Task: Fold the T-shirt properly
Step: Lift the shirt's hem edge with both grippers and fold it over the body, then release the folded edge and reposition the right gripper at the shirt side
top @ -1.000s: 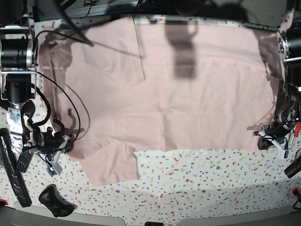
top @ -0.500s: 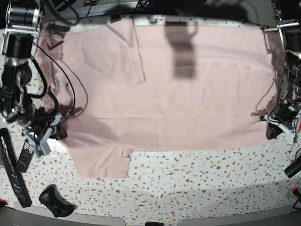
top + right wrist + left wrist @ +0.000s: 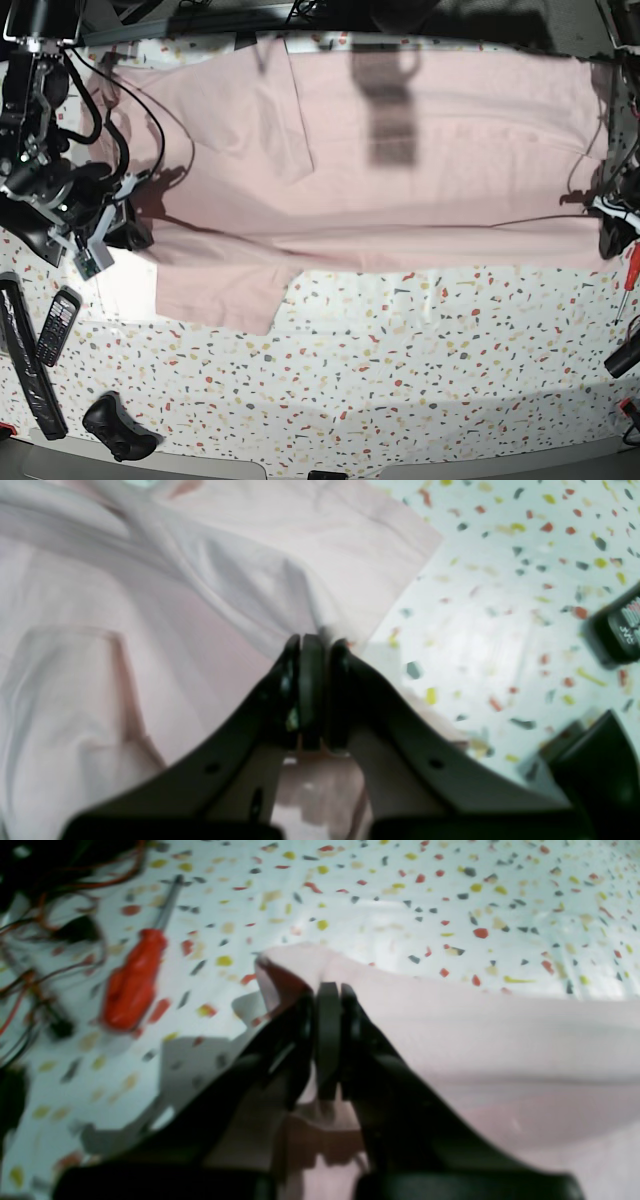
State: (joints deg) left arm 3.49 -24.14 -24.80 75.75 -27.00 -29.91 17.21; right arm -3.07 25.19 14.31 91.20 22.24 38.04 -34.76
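Next, I let go of the T-shirt's edge, now on the table's far half, with my right gripper farther back over the shirt's end on the remote's side [image 3: 118, 152].
The pale pink T-shirt [image 3: 420, 170] lies spread across the far half of the table, plain side up, with one sleeve [image 3: 225, 290] hanging toward me at the left. On the left of the base view, my right gripper [image 3: 134, 236] is shut on the shirt's edge. The right wrist view shows its jaws pressed together on a fold of cloth [image 3: 312, 645]. At the right edge my left gripper [image 3: 606, 236] is shut on the shirt's other corner. In the left wrist view, pink fabric [image 3: 500, 1040] is pinched between the closed fingers of that gripper [image 3: 330, 990].
A red screwdriver [image 3: 629, 266] [image 3: 131, 984] lies by the left gripper at the table's right edge. At the left edge sit a remote [image 3: 56, 325] [image 3: 617, 630], a long black bar [image 3: 25, 360] and a black controller [image 3: 118, 425]. Cables trail near the right arm.
Both grippers have moved toward the far side of the table, pulling the shirt's near edge with them. The cloth now lies narrower and higher on the table.
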